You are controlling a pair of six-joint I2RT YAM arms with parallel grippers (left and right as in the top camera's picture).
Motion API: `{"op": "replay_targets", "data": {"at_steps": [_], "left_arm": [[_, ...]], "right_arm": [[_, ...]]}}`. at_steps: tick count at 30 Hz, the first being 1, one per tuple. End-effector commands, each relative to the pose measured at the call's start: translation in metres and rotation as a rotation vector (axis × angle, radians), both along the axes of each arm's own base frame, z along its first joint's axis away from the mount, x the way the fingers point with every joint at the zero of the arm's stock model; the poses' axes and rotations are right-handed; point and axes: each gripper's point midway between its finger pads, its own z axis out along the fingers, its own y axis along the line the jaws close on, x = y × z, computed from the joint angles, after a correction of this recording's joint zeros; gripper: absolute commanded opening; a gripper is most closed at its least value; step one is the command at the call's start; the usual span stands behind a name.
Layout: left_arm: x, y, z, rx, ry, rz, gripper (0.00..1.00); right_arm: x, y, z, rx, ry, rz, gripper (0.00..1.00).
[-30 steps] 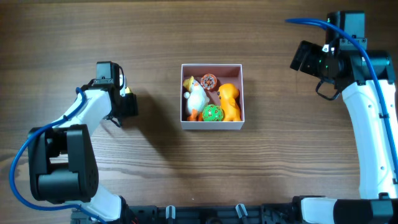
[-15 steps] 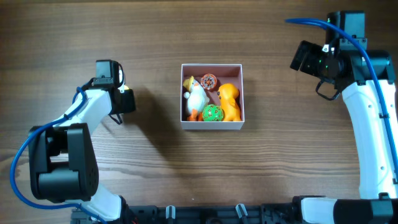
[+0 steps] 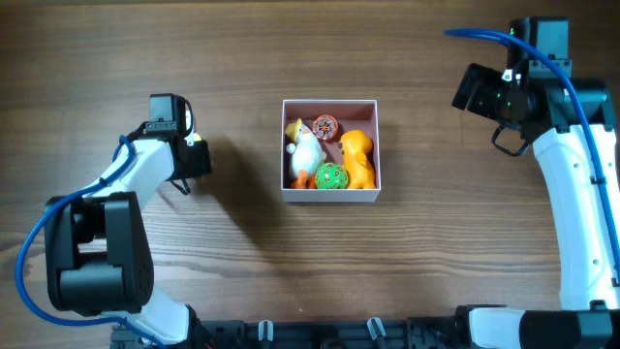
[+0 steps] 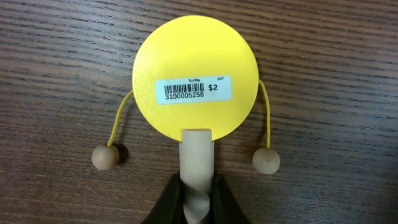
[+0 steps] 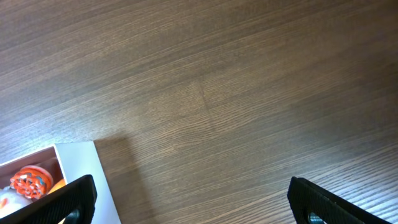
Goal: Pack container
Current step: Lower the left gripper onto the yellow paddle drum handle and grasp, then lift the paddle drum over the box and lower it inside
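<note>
I should let go of the yellow rattle drum with my left gripper in the container (image 3: 330,140), between the white duck and the orange figure.
The container (image 3: 329,196), a white box with a pink inside, sits mid-table holding a white duck (image 3: 305,150), an orange figure (image 3: 357,155), a green ball (image 3: 330,175) and a red patterned ball (image 3: 326,127). To its left, my left gripper (image 3: 199,158) is shut on the wooden handle (image 4: 197,155) of a yellow rattle drum (image 4: 195,71), which lies on the table with a barcode sticker and two wooden beads (image 4: 105,157) on strings. In the left wrist view the left gripper (image 4: 198,186) pinches the handle's end. My right gripper (image 3: 475,89) hovers open and empty at the far right.
In the right wrist view the right gripper (image 5: 193,199) spans bare wooden table (image 5: 236,93), with the container's corner (image 5: 81,158) at lower left. Both white arms rise from the table's near edge.
The left jaws have come together on the drum's wooden handle, and the left gripper shifted slightly left. The right arm and the container have not moved.
</note>
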Motion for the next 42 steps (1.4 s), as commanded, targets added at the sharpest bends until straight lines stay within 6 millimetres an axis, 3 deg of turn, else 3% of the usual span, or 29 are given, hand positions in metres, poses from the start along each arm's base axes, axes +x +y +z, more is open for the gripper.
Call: {"op": "replay_targets", "data": {"at_steps": [1,4,12,17,21,27,31,36,40,42], "left_arm": [[-0.002,0.003,-0.002,0.011,0.008,0.001,0.04],[0.007,0.003,0.015,0.011,-0.030,0.004,0.04],[0.024,-0.007,0.116,0.011,-0.163,-0.022,0.04],[0.016,-0.056,0.176,-0.039,-0.316,-0.094,0.04],[0.006,-0.111,0.200,-0.124,-0.388,-0.170,0.04],[-0.018,-0.216,0.214,-0.239,-0.447,-0.431,0.04],[-0.036,-0.263,0.224,-0.300,-0.487,-0.529,0.04],[-0.043,-0.277,0.216,-0.296,-0.467,-0.567,0.04],[-0.037,-0.283,0.192,-0.275,-0.415,-0.564,0.04],[-0.026,-0.292,0.169,-0.264,-0.390,-0.564,0.04]], "right_arm": [[0.002,0.002,-0.002,0.011,0.001,-0.002,1.00],[0.002,0.002,-0.002,0.011,0.001,-0.002,1.00],[0.002,0.002,-0.002,0.010,0.001,-0.002,1.00],[0.002,0.002,-0.002,0.011,0.001,-0.002,1.00],[0.002,0.002,-0.002,0.011,0.001,-0.002,1.00],[0.002,0.002,-0.002,0.011,0.001,-0.002,1.00],[0.002,0.002,-0.002,0.011,0.001,-0.002,1.00],[0.002,0.002,-0.002,0.011,0.001,-0.002,1.00],[0.002,0.002,-0.002,0.011,0.001,-0.002,1.00],[0.002,0.002,-0.002,0.011,0.001,-0.002,1.00]]}}
